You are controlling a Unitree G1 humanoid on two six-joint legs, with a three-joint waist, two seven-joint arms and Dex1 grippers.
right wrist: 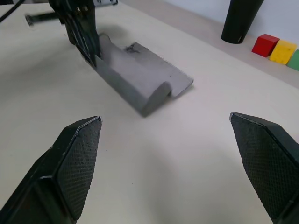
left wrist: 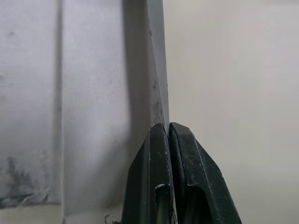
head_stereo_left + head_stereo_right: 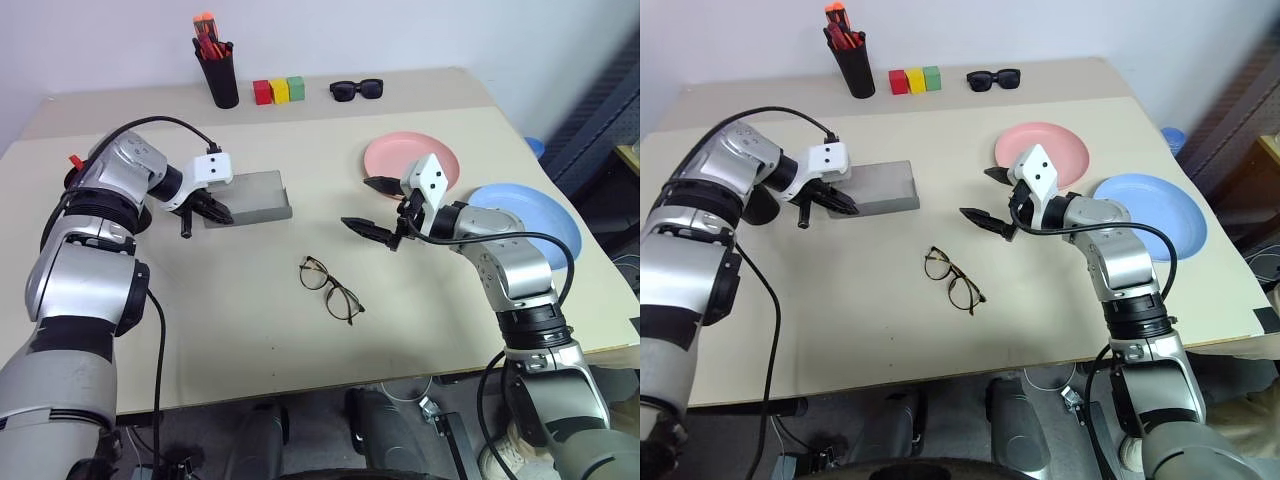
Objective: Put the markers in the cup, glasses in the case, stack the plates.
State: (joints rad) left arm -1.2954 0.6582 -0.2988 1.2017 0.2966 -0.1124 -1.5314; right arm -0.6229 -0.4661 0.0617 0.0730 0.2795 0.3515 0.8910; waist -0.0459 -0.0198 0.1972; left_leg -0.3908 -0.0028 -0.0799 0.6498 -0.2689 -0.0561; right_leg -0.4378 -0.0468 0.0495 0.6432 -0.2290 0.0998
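Note:
Next, my left gripper releases the grey case on the table (image 3: 261, 272) next to the far end of the tortoiseshell-rimmed glasses.
The grey case (image 3: 250, 195) lies left of centre. My left gripper (image 3: 222, 214) is at its near left corner, shut on a thin edge of the case (image 2: 158, 93). The tortoiseshell-rimmed glasses (image 3: 330, 288) lie folded in the middle of the table, nearer than both grippers. My right gripper (image 3: 358, 203) hovers open and empty to their far right, pointing toward the case (image 1: 140, 84). The pink plate (image 3: 395, 155) and the light blue plate (image 3: 540, 215) lie apart on the right. A dark shape behind my left forearm may be the cup (image 3: 762, 205). The pens are in the pen holder at the back.
At the back stand a black pen holder (image 3: 220, 80) with orange-red pens, three coloured blocks (image 3: 278, 91) and black sunglasses (image 3: 357, 90). The blue plate lies near the table's right edge.

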